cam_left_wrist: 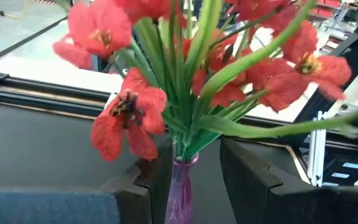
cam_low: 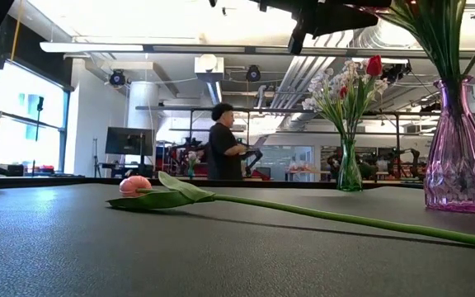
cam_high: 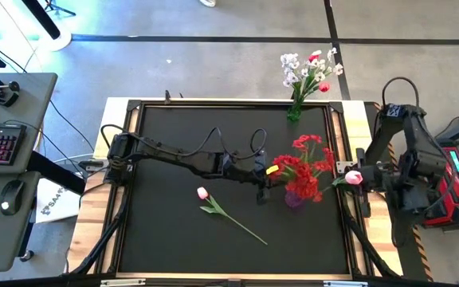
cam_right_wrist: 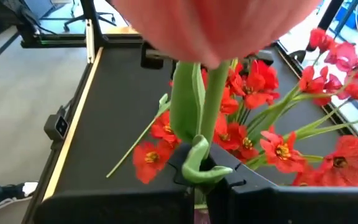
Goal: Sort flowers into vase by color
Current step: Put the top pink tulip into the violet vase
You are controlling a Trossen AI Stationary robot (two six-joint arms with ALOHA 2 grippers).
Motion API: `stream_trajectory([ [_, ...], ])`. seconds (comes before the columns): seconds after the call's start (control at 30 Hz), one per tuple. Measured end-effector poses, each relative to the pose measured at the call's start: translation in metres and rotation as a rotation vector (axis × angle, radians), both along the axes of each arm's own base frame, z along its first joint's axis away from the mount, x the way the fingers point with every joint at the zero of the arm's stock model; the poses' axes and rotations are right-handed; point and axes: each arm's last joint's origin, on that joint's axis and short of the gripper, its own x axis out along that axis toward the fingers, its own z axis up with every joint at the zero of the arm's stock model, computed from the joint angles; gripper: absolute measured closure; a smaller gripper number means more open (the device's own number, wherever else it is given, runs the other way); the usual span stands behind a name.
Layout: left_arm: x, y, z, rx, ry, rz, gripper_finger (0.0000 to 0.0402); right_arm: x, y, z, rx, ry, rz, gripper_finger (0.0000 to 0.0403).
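The robot's left gripper needs to next close on the stem (cam_high: pixel 227 214) a little below the leaves of the pink tulip that lies on the black mat.
A purple glass vase (cam_high: pixel 294 199) (cam_low: pixel 460 157) holds a bunch of red blossoms (cam_high: pixel 303 163). My left gripper (cam_left_wrist: pixel 188 180) is open, its fingers above and to the left of the vase's neck (cam_left_wrist: pixel 180 186). My right gripper (cam_right_wrist: pixel 204 186) is shut on a pink tulip (cam_high: pixel 353 177) just right of the red bunch. A second pink tulip (cam_high: pixel 203 192) (cam_low: pixel 135 186) lies flat on the mat. A green vase (cam_high: pixel 295 112) (cam_low: pixel 349 169) at the far edge holds white-lavender sprigs and tulips. My left gripper: I cannot tell whether its fingers (cam_left_wrist: pixel 247 174) touch the vase's neck. My right gripper pinches the pink tulip's green stem (cam_right_wrist: pixel 211 124) a short way below the blossom, coming from the table's right. The tulip is lifted clear of the table. The stem's lower end is hidden behind the fingers.
A black mat (cam_high: pixel 174 231) with a raised dark frame covers the table. The lying tulip's stem (cam_high: pixel 241 227) runs toward the near right. Cables loop over the left arm (cam_high: pixel 213 147). A desk with a keyboard stands to the left. A person (cam_low: pixel 223 153) stands far behind the table.
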Motion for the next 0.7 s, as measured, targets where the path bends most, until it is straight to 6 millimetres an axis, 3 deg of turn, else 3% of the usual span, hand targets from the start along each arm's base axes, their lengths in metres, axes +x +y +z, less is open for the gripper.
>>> stream_trajectory([
  [0.2,0.001,0.000,0.002,-0.003,-0.026,-0.002,0.0280,0.005,0.003,-0.005,0.033,0.034,-0.020,0.0403],
  [0.5,0.000,-0.006,0.003,0.014,-0.031,-0.044,0.0280,0.004,-0.004,0.017,0.058,-0.033,-0.021,0.0403],
  [0.7,0.000,-0.011,0.003,0.011,-0.031,-0.070,0.0280,0.010,-0.009,0.018,0.031,-0.017,-0.073,0.0403],
])
